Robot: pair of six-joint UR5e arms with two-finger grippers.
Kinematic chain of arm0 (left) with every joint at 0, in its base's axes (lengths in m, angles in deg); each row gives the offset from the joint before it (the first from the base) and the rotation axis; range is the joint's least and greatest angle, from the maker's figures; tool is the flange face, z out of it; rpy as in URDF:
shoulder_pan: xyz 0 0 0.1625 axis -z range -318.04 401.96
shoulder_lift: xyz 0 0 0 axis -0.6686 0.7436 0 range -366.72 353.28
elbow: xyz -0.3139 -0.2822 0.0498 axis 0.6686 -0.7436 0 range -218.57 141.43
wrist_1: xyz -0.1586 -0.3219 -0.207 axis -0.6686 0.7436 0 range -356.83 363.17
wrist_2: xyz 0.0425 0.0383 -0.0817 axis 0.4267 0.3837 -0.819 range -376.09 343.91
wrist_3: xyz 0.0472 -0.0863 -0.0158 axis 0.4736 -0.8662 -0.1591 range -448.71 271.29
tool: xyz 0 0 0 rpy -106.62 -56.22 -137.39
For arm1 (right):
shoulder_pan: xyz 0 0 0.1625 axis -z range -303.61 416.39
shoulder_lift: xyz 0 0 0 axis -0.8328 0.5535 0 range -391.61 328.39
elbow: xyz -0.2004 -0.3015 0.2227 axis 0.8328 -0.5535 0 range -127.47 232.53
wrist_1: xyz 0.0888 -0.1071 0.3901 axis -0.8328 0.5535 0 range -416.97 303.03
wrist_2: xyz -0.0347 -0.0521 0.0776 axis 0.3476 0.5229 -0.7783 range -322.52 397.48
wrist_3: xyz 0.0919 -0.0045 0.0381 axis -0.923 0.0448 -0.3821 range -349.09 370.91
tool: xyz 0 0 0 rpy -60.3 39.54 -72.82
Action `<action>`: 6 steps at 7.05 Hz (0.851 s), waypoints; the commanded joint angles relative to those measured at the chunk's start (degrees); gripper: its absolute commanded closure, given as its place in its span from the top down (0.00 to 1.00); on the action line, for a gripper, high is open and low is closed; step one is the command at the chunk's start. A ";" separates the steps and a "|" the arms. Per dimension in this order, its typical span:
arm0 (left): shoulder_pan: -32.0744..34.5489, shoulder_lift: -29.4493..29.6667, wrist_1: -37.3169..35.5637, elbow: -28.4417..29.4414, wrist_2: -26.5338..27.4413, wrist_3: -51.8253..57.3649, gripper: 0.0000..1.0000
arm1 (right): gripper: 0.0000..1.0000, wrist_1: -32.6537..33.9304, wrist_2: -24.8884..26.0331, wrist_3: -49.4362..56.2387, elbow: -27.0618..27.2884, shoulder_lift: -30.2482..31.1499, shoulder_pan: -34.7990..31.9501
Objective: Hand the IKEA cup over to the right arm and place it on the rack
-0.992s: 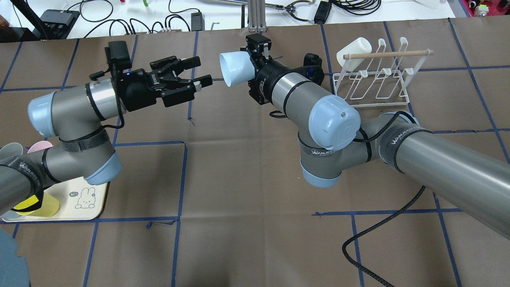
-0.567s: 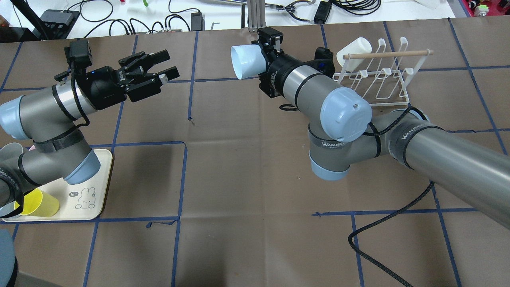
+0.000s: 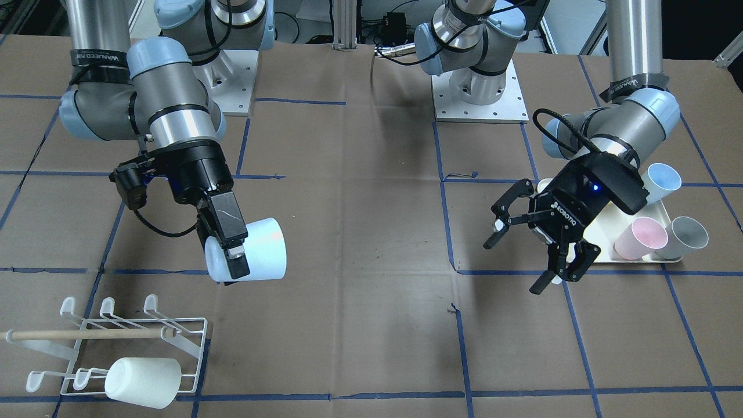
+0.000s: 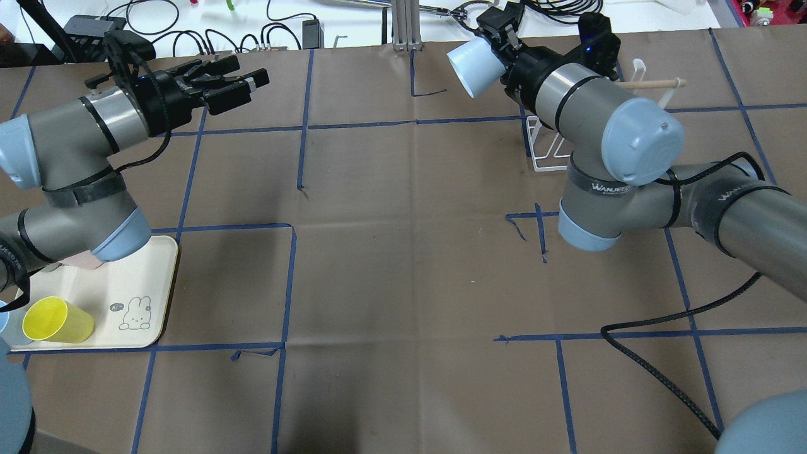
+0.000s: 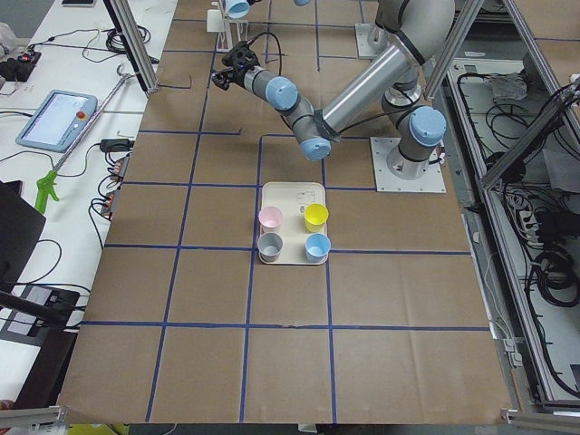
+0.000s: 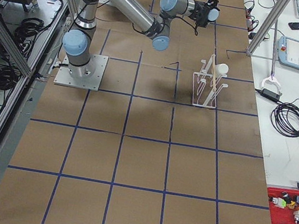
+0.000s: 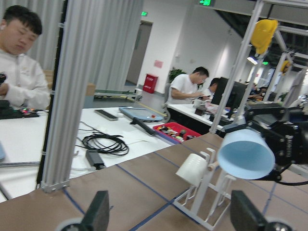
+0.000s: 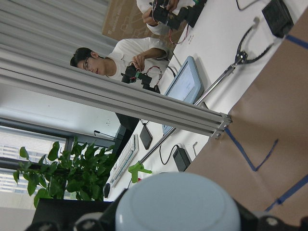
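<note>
Next, I let go of the blue cup, now held above the table beside the rack, with my right gripper on the rack's outermost lower peg (image 3: 54, 389), near the white cup.
My right gripper (image 3: 232, 268) is shut on a pale blue cup (image 3: 260, 249) and holds it on its side above the table, mouth away from the wrist. In the overhead view the blue cup (image 4: 473, 68) hangs at the far edge, just left of the white wire rack (image 4: 543, 154), which the right arm mostly hides. The rack (image 3: 184, 339) has a wooden dowel (image 3: 87, 334) and a white cup (image 3: 142, 380) on a prong. My left gripper (image 4: 249, 83) is open and empty, far to the left. The blue cup (image 7: 245, 155) and the rack (image 7: 207, 195) also show in the left wrist view.
A cream tray (image 4: 148, 277) under my left arm holds a yellow cup (image 4: 53, 320); a pink (image 3: 638, 237), a grey (image 3: 686, 237) and a blue cup (image 3: 662, 181) also stand on it. A black cable (image 4: 656, 372) lies at front right. Cables and gear lie beyond the far edge.
My right arm has swung right and toward the far edge with the blue cup, now just left of the rack. My left arm has drawn back left, its gripper still open.
</note>
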 commanded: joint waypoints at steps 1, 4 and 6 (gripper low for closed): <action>7.59 -1.25 23.41 11.33 24.99 -0.02 0.96 | 0.09 -0.30 -0.57 25.93 -0.16 0.66 5.22; 12.72 -1.95 68.12 27.88 46.75 -0.02 0.97 | 0.09 -0.91 -0.40 59.36 -3.92 0.06 14.36; 15.01 -7.20 88.40 32.22 53.30 -4.03 0.99 | 0.09 -0.92 -0.57 65.42 -8.58 -4.49 18.23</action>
